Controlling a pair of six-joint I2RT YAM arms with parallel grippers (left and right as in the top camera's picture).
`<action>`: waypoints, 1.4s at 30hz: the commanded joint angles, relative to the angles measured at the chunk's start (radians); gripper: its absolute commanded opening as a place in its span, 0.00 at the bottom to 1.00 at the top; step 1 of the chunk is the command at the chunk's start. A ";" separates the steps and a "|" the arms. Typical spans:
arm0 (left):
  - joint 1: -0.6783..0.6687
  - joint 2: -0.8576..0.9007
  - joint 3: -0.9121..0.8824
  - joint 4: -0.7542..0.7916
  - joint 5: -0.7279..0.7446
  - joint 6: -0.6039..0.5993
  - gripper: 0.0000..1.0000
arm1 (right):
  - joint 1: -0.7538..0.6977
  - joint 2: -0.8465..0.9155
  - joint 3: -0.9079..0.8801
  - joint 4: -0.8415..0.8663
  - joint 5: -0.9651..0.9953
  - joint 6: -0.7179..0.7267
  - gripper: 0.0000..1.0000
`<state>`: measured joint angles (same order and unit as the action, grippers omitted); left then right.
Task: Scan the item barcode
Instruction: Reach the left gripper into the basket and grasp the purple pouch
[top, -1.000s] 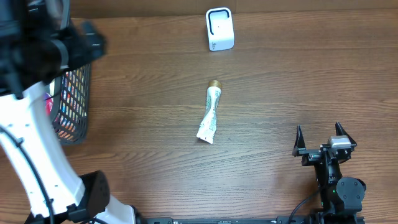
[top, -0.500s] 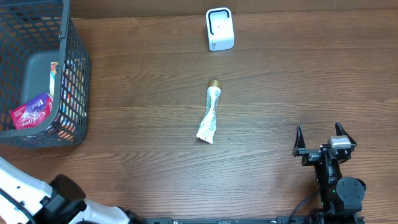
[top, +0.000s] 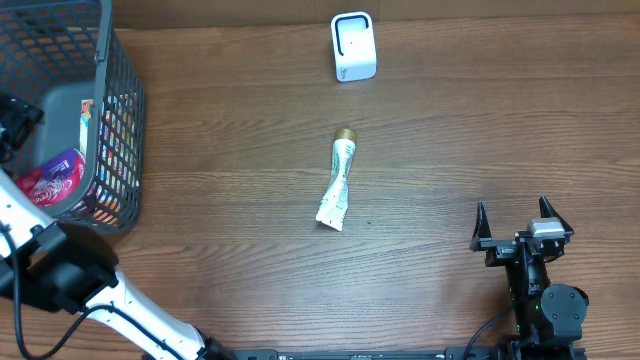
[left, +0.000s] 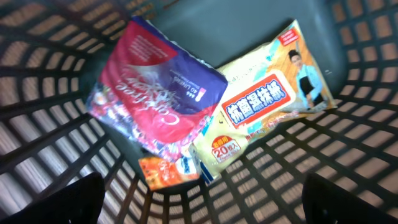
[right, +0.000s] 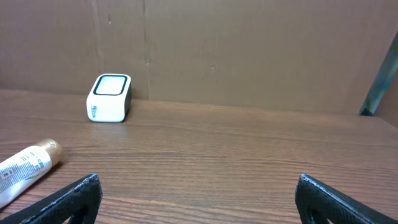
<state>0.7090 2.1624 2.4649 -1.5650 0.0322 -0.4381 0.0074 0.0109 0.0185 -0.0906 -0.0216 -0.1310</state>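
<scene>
The left gripper needs to close on the purple part (top: 66, 166) (left: 188, 91) of the red-purple packet, near the yellow wipes pack in the black mesh basket.
The white scanner (top: 353, 46) stands at the table's far edge, also in the right wrist view (right: 109, 98). A white tube with a gold cap (top: 338, 180) (right: 25, 168) lies mid-table, its cap toward the scanner. My left gripper (left: 199, 208) hangs open over the black mesh basket (top: 122, 130), above a red-purple packet (left: 155, 87), a yellow wipes pack (left: 267, 99) and a small orange packet (left: 166, 172). It touches none of them. My right gripper (top: 513, 212) rests open at the near right, nothing between its fingers (right: 68, 199).
The basket's mesh walls (left: 373, 124) ring the left gripper on all sides. The left arm's white link (top: 130, 310) crosses the near-left corner. A brown cardboard wall (right: 249, 50) backs the table behind the scanner.
The left arm swung sideways and down, and its gripper now hangs over the basket. The right arm, tube and scanner stayed still.
</scene>
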 joint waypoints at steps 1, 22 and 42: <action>-0.057 0.039 0.002 0.016 -0.207 0.011 0.84 | 0.005 -0.008 -0.010 0.006 0.002 0.003 1.00; -0.128 0.345 -0.006 -0.039 -0.372 0.050 0.87 | 0.005 -0.008 -0.010 0.006 0.002 0.003 1.00; -0.118 0.367 0.048 -0.126 -0.397 -0.005 0.04 | 0.005 -0.008 -0.010 0.006 0.002 0.003 1.00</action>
<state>0.5831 2.5530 2.4622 -1.6760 -0.3786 -0.3939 0.0074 0.0109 0.0185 -0.0906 -0.0216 -0.1310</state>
